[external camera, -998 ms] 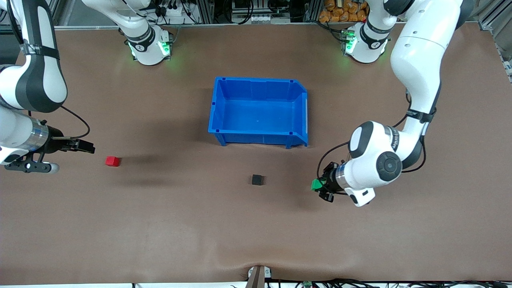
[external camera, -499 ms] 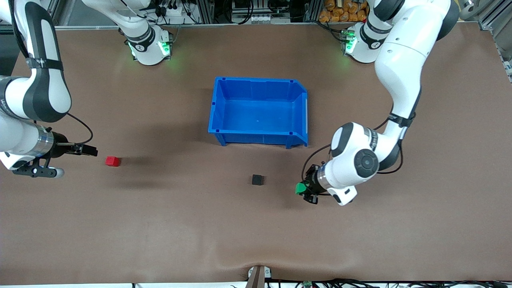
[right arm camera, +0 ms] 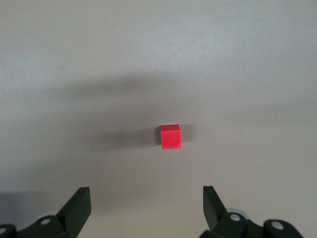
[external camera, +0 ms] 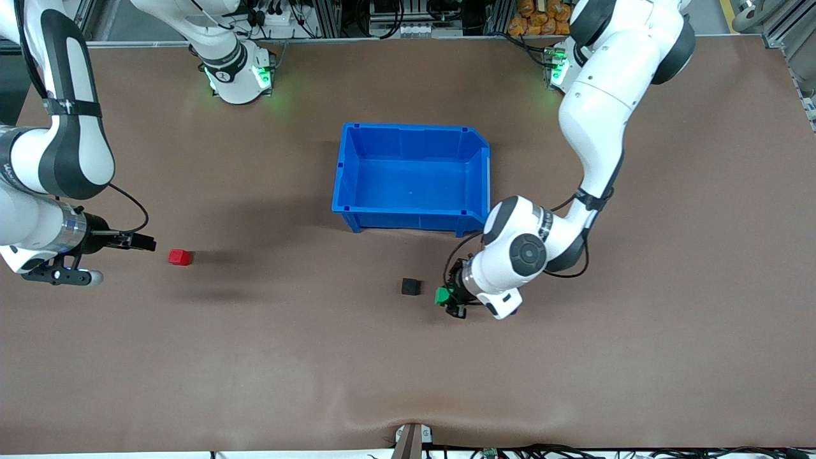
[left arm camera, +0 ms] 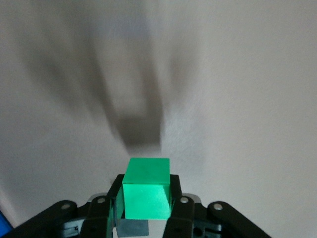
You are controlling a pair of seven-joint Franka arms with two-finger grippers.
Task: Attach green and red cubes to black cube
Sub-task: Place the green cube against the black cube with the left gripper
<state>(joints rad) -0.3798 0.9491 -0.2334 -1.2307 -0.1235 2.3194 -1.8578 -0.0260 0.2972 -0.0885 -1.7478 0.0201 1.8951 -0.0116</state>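
Next, I release the green cube from my left gripper on the table, flush (external camera: pixel 417 284) (left arm camera: pixel 133 224) against the black cube's near side that faces that gripper.
The green cube (external camera: pixel 442 296) (left arm camera: pixel 146 188) is clamped in my left gripper (external camera: pixel 447 298) (left arm camera: pixel 146 194), low over the table just beside the black cube (external camera: pixel 410 287), toward the left arm's end. The black cube lies on the brown table, nearer the front camera than the blue bin. Toward the right arm's end of the table lies the red cube (external camera: pixel 180 257) (right arm camera: pixel 171 136). My right gripper (external camera: pixel 145 242) (right arm camera: pixel 146 204) is open and high, pointing at the red cube from some way off, with nothing between its fingers.
An empty blue bin (external camera: pixel 414 219) stands in the middle of the table, farther from the front camera than the black cube. The two arm bases (external camera: pixel 237 75) sit at the table's back edge.
My left gripper has carried the green cube across the table toward the black cube, ending close beside it. The right gripper has edged slightly toward the red cube.
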